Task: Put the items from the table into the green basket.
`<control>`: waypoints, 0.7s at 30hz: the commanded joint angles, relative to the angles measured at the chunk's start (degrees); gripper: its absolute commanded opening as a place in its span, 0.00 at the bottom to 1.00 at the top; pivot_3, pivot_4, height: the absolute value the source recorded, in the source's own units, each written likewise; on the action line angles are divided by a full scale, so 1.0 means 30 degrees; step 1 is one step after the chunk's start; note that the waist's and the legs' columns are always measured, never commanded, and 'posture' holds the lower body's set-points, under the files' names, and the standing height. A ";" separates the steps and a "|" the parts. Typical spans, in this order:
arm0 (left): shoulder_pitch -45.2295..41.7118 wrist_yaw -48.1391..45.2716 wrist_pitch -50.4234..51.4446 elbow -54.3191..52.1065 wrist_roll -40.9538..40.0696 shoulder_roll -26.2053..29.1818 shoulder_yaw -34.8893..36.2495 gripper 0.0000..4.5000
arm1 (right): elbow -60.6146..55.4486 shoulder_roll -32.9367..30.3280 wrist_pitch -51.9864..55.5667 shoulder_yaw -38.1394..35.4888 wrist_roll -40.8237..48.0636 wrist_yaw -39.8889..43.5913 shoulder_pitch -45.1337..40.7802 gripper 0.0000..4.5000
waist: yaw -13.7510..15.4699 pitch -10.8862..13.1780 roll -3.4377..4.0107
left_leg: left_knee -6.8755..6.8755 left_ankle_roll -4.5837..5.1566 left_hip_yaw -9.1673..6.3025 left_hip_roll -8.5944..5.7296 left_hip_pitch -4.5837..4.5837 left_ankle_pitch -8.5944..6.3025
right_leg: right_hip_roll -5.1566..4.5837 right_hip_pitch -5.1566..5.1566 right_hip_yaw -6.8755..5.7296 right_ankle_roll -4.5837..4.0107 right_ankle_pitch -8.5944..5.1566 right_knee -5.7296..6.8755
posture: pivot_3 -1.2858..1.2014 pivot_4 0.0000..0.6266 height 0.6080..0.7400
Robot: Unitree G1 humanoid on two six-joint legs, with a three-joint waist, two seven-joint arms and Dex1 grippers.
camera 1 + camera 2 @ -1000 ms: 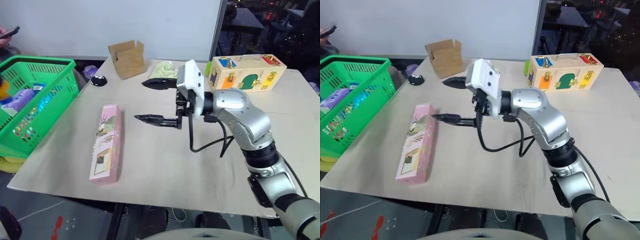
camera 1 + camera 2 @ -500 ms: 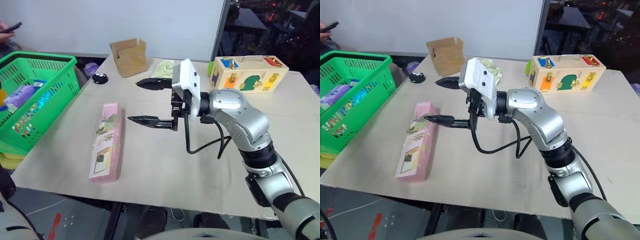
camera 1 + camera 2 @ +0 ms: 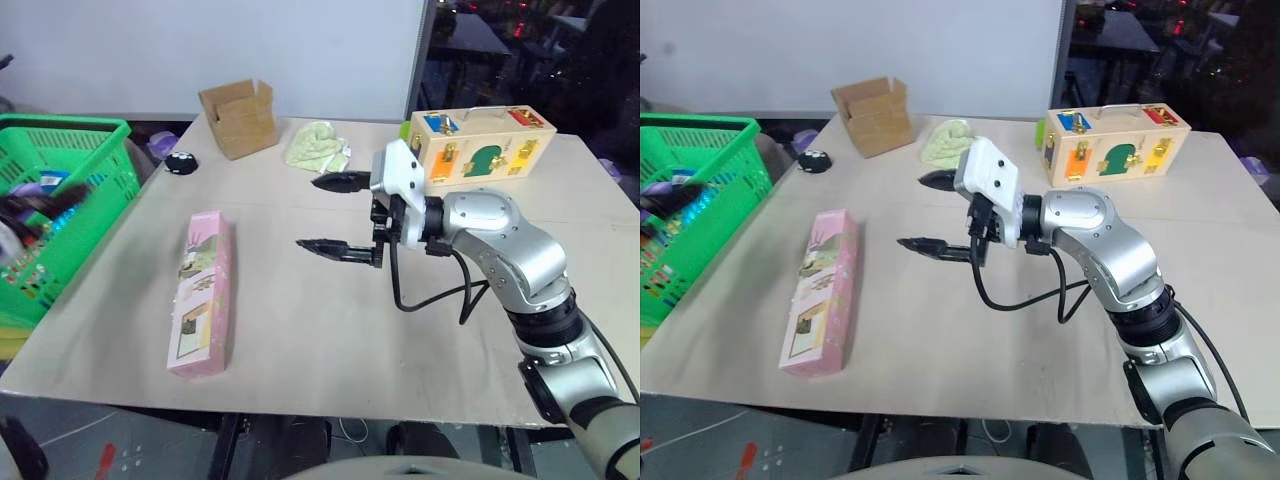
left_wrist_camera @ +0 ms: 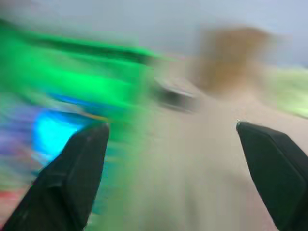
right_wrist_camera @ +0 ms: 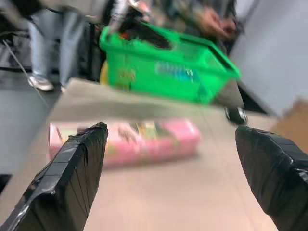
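Note:
My left gripper should next go to the middle of the long pink carton [image 3: 200,280], next to its green drawing, and grab it across its long sides.
A long pink carton [image 3: 203,293] lies flat on the beige table [image 3: 300,340], left of centre. My right gripper [image 3: 308,213] hovers level above the table to the carton's right, pointing toward it, open and empty. In the right wrist view the carton [image 5: 125,139] lies between the fingers [image 5: 72,173], with the green basket [image 5: 168,67] behind it. The basket [image 3: 60,127] stands off the table's left edge with several goods inside. A dark blur of my left arm [image 3: 35,205] crosses the basket. My left gripper [image 4: 171,126] is open and empty, beside the basket [image 4: 72,72].
A brown cardboard box [image 3: 238,118], a small black object [image 3: 181,161], a green cloth [image 3: 318,146] and a wooden latch box [image 3: 480,145] sit along the far side of the table. People [image 5: 48,29] stand behind the basket.
My right gripper has drawn back to the right and sunk slightly, away from the pink carton, still open. A blurred left arm now shows over the basket. The head view has shifted.

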 commanded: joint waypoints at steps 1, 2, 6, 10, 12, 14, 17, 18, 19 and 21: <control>-0.1043 0.3289 0.5893 -0.5455 -0.2247 -0.1121 0.2933 0.98 | -0.0578 -0.0678 -0.0412 -0.0664 0.0424 0.0617 0.0077 1.00 | -0.0048 -0.0034 -0.0051 | 0.0000 -0.0003 -0.0025 0.0030 0.0017 0.0002 | 0.0042 0.0001 -0.0018 -0.0008 -0.0001 0.0027 | 0.61 0.00 1.00; -0.1346 0.4289 0.7179 -0.6814 -0.1935 -0.1569 0.2627 0.98 | -0.0532 -0.1012 -0.0527 -0.0711 0.0441 0.0922 0.0275 1.00 | 0.0041 -0.0043 -0.0064 | -0.0001 -0.0004 -0.0050 0.0039 0.0045 0.0004 | 0.0072 0.0010 -0.0035 -0.0016 -0.0005 0.0048 | 0.61 0.00 1.00; -0.0560 0.7984 0.8683 -0.7800 -0.1657 -0.1462 0.0268 0.98 | -0.0360 -0.2230 -0.1062 -0.0599 0.0380 0.2125 0.0862 1.00 | 0.0348 0.0017 0.0117 | -0.0049 -0.0021 -0.0077 0.0040 0.0297 0.0015 | 0.0118 0.0201 -0.0024 -0.0085 -0.0062 0.0124 | 0.61 0.00 1.00; -0.0842 1.1914 0.8683 -0.6983 -0.2780 -0.2770 -0.1412 0.98 | -0.0065 -0.3034 -0.1614 -0.0591 0.0065 0.2698 0.1117 1.00 | 0.0452 0.0016 0.0116 | -0.0051 -0.0022 -0.0104 0.0045 0.0371 0.0015 | 0.0131 0.0277 -0.0034 -0.0077 -0.0146 0.0123 | 0.60 0.00 1.00; -0.1251 1.2954 0.8683 -0.6737 -0.2963 -0.3761 -0.2137 0.98 | -0.0053 -0.3102 -0.1657 -0.0652 0.0052 0.2642 0.1126 1.00 | 0.0522 0.0013 0.0109 | -0.0047 -0.0041 -0.0112 0.0042 0.0365 0.0026 | 0.0130 0.0278 -0.0033 -0.0082 -0.0141 0.0113 | 0.60 0.00 1.00; -0.1844 1.3490 0.8683 -0.5905 -0.3223 -0.4409 -0.2732 0.98 | -0.0138 -0.2858 -0.1484 -0.0532 0.0013 0.2328 0.1053 1.00 | 0.0669 0.0003 0.0093 | -0.0045 -0.0054 -0.0112 0.0035 0.0344 0.0032 | 0.0124 0.0277 -0.0034 -0.0153 -0.0099 0.0087 | 0.59 0.00 1.00; -0.3542 1.4499 0.8683 -0.4288 -0.2868 -0.5385 -0.3764 0.98 | -0.0568 -0.2785 -0.1514 -0.0271 -0.0327 0.1957 0.1265 1.00 | 0.0787 -0.0002 0.0084 | -0.0046 -0.0057 -0.0116 0.0021 0.0317 0.0033 | 0.0117 0.0274 -0.0041 -0.0160 -0.0093 0.0047 | 0.57 0.00 1.00; -0.3821 1.4808 0.8683 -0.3729 -0.3145 -0.5462 -0.3895 0.98 | -0.0782 -0.2804 -0.1419 -0.0265 -0.0327 0.1878 0.1322 1.00 | 0.0780 -0.0006 0.0075 | -0.0044 -0.0058 -0.0132 0.0015 0.0303 0.0034 | 0.0114 0.0274 -0.0053 -0.0159 -0.0092 0.0034 | 0.57 0.00 1.00; -0.3946 1.5119 0.8683 -0.3333 -0.3270 -0.5366 -0.4114 0.98 | -0.0971 -0.2830 -0.1300 -0.0290 -0.0283 0.1812 0.1355 1.00 | 0.0732 -0.0008 0.0074 | -0.0044 -0.0058 -0.0138 0.0011 0.0296 0.0033 | 0.0111 0.0274 -0.0056 -0.0160 -0.0091 0.0025 | 0.56 0.00 1.00; -0.4132 1.5591 0.8683 -0.2462 -0.3272 -0.5137 -0.4755 0.98 | -0.1429 -0.2891 -0.0972 -0.0412 -0.0138 0.1577 0.1424 1.00 | 0.0567 -0.0007 0.0078 | -0.0051 -0.0058 -0.0121 -0.0010 0.0294 0.0031 | 0.0082 0.0271 -0.0041 -0.0158 -0.0092 0.0013 | 0.56 0.00 1.00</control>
